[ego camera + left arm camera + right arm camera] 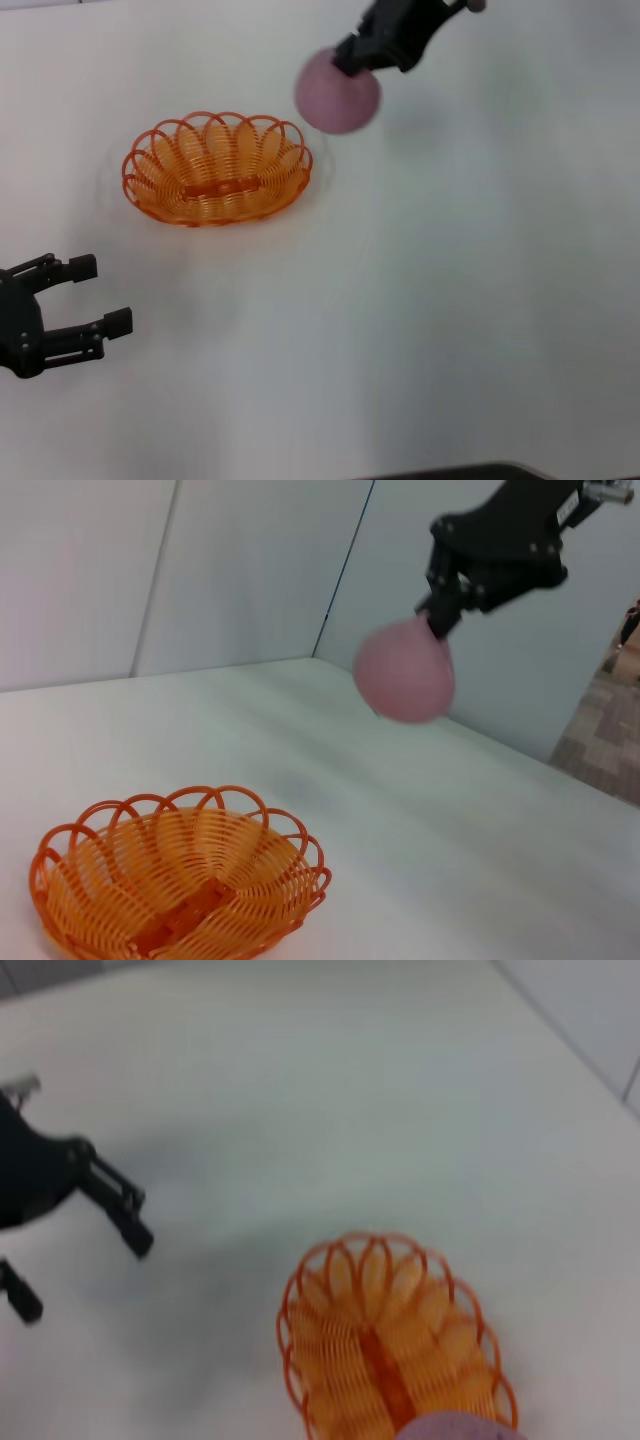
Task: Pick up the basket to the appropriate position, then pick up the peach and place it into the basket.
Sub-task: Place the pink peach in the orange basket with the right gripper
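Next, my right gripper lets go of the peach over the middle of the orange basket (pixel 218 172) (pixel 402 1368), so that it lands onto the basket's woven bottom.
The orange wire basket (pixel 217 168) stands empty on the white table, left of centre; it also shows in the left wrist view (pixel 180 890) and the right wrist view (pixel 390 1345). My right gripper (pixel 352 62) is shut on the pink peach (pixel 338 90) and holds it in the air, above and just to the right of the basket. The peach also shows in the left wrist view (pixel 405 675) and at the edge of the right wrist view (pixel 455 1428). My left gripper (pixel 100 295) is open and empty near the table's front left, clear of the basket.
The white table (pixel 450 300) stretches bare to the right and front. Grey wall panels (pixel 200 570) rise behind the table in the left wrist view. A dark edge (pixel 470 472) shows at the bottom of the head view.
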You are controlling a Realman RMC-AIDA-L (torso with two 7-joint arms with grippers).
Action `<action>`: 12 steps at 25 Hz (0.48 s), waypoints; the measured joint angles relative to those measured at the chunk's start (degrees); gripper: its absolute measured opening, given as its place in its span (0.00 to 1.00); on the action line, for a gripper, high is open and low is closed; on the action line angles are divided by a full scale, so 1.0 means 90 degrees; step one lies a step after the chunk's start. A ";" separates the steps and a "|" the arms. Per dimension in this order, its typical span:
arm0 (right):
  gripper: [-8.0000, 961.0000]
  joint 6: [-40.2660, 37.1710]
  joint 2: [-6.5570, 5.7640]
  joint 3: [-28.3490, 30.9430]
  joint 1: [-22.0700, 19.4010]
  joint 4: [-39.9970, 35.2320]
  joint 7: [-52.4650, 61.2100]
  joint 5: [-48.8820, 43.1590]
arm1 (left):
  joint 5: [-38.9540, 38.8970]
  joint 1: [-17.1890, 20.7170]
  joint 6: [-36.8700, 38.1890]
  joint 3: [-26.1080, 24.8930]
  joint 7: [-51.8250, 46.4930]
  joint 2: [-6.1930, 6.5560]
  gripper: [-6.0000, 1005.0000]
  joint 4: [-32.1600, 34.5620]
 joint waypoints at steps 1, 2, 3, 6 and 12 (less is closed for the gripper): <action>0.03 0.0132 -0.0004 -0.0018 -0.0028 0.0014 -0.0053 0.0183 | 0.0000 0.0000 -0.0002 0.0001 0.0000 0.0000 0.89 0.0000; 0.03 0.0227 -0.0003 -0.0034 -0.0046 0.0032 -0.0108 0.0313 | 0.0000 0.0000 -0.0007 0.0004 -0.0001 -0.0001 0.89 0.0000; 0.03 0.0318 0.0004 -0.0043 -0.0061 0.0047 -0.0169 0.0429 | 0.0000 0.0000 -0.0013 0.0007 -0.0002 -0.0003 0.89 0.0000; 0.03 0.0689 0.0022 -0.0124 -0.0196 0.0099 -0.0394 0.0916 | 0.0000 0.0007 -0.0038 0.0021 -0.0005 -0.0011 0.89 0.0000; 0.03 0.1708 0.0037 -0.0522 -0.0593 0.0411 -0.0978 0.1994 | -0.0001 0.0040 -0.0059 0.0006 0.0007 -0.0018 0.89 0.0000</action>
